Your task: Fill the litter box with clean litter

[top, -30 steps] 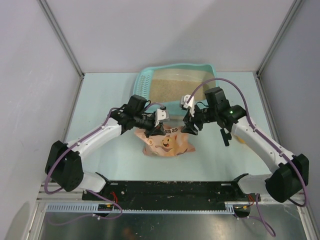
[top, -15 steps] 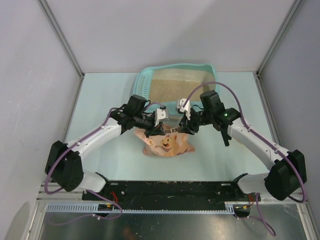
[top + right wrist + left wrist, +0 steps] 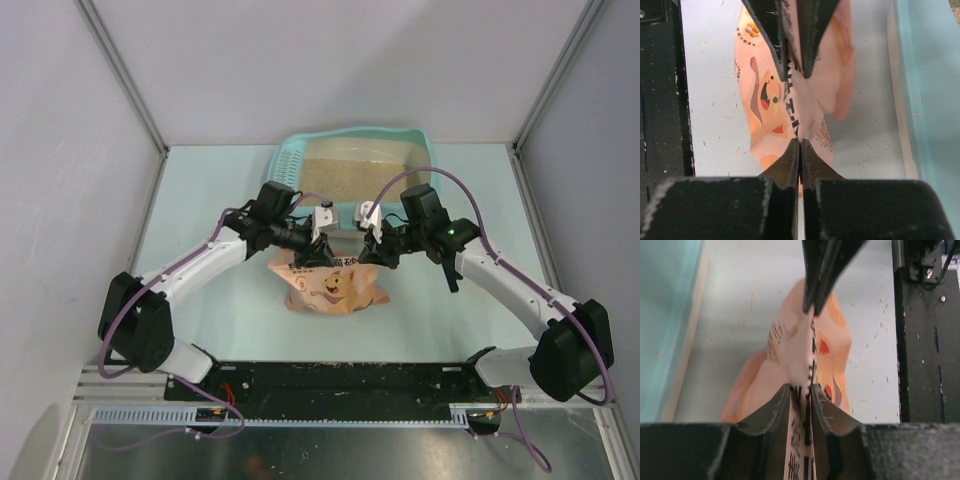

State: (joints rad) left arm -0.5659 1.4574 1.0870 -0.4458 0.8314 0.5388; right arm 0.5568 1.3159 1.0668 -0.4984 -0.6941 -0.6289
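The robot's right gripper is busy pinching the bag's top edge while the black clip lies aside, so the left gripper needs to first pinch the bag's edge [image 3: 347, 261] close beside it.
The teal litter box [image 3: 427, 146] sits at the back of the table, with beige clean litter [image 3: 350, 176] spread inside it. In front of it stands a pink-orange bag [image 3: 335, 288] with a cartoon animal. Both grippers meet at the bag's top edge. My left gripper [image 3: 322, 250] has its jaws [image 3: 801, 386] slightly apart, and the bag's upper edge [image 3: 790, 350] runs between them. My right gripper [image 3: 368, 250] is pinched shut [image 3: 800, 141] on the thin top edge of the bag [image 3: 765, 100]. Each wrist view shows the other gripper's dark fingers [image 3: 820, 275] [image 3: 775, 30] at the top.
The litter box wall [image 3: 665, 315] [image 3: 930, 75] lies just beyond the bag. A black base rail [image 3: 340, 380] runs along the near edge. Small litter specks dot the pale table [image 3: 200, 200]. Grey walls enclose both sides.
My right gripper moved left onto the bag's top and closed on it. My left gripper's jaws parted slightly around the bag's edge.
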